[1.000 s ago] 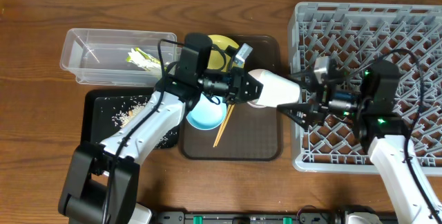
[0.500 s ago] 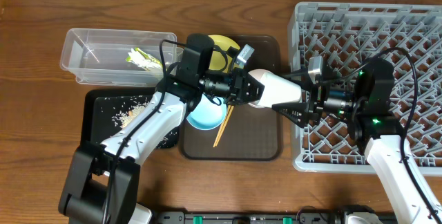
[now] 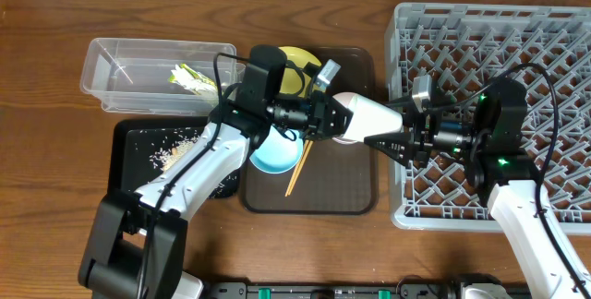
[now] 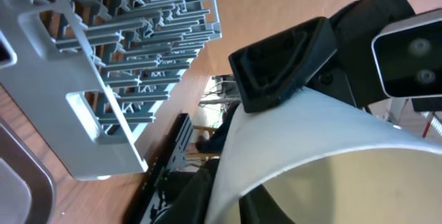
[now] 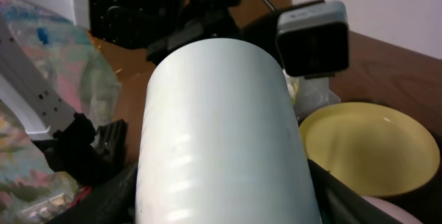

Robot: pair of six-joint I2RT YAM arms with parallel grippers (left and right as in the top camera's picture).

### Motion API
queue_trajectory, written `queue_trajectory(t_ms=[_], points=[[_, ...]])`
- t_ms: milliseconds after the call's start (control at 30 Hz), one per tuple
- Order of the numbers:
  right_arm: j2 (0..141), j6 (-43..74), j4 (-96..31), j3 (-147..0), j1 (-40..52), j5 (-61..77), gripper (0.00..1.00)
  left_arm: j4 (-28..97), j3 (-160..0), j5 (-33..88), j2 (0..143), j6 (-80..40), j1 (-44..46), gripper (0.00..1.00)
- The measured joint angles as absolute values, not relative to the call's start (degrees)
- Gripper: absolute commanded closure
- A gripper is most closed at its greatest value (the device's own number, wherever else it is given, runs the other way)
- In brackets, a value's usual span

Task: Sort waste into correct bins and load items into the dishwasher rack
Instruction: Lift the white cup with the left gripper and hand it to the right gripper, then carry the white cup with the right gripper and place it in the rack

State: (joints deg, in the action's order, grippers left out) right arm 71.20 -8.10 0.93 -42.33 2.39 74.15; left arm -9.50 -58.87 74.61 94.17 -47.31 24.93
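Observation:
My right gripper is to release the pale green-white cup, now hanging sideways above the brown tray, among the pegs [image 3: 476, 145] just in front of the middle of the grey dishwasher rack.
The small pale green-white cup [image 3: 362, 117] hangs sideways above the brown serving tray [image 3: 342, 188], held from both ends. My left gripper [image 3: 319, 114] is shut on its rim, one finger inside [image 4: 235, 203]. My right gripper [image 3: 399, 140] is shut around its base, a finger on either side [image 5: 224, 207]. The cup fills the left wrist view [image 4: 331, 162] and the right wrist view [image 5: 221, 127]. The yellow plate [image 3: 294, 62] [image 5: 366, 141], the light blue bowl [image 3: 274, 158] and the chopsticks [image 3: 295, 172] lie on the tray. The pink-white bowl is mostly hidden under the cup.
The grey dishwasher rack [image 3: 554, 31] [image 4: 103, 65] stands on the right. The clear tub [image 3: 111, 64] at the back left holds the yellow-green wrapper [image 3: 189, 77]. The black tray [image 3: 138, 142] in front of it holds rice scraps [image 3: 171, 154].
My right gripper has moved left onto the cup's base and its fingers have narrowed around it. My left gripper and the cup have stayed in place.

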Motion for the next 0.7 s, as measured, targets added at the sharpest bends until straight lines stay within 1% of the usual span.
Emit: queue_trajectory(t_ms=[133, 200, 267, 433, 500, 600, 700], points=[[71.2, -8.14, -1.8, -42.35, 2.39, 72.4, 0.47, -9.17, -58.87, 73.47, 94.17, -44.86, 24.97, 0.75], [71.2, -8.16, -3.92, -42.41, 2.39, 70.87, 0.51, -7.51, -58.87, 71.77, 94.17, -42.74, 24.91, 0.74], [71.2, -8.19, -6.46, -42.44, 2.42, 67.57, 0.56, -3.05, -58.89, 68.69, 94.17, -39.99, 24.67, 0.74], [71.18, -8.16, -11.64, -42.46, 2.39, 54.87, 0.62, 12.73, -58.92, 54.96, 94.17, -32.03, 22.11, 0.74], [70.89, -8.12, -14.72, -42.59, 2.37, 49.12, 0.62, 17.65, -58.87, 49.25, 94.04, -28.77, 20.56, 0.74], [70.02, -7.97, -22.2, -44.4, 2.26, 42.52, 0.63, 22.5, -58.81, 42.44, 92.66, -24.97, 18.52, 0.74], [68.93, -8.08, -30.26, -49.19, 1.67, 36.73, 0.68, 25.58, -58.74, 36.69, 88.47, -22.15, 17.1, 0.74]])
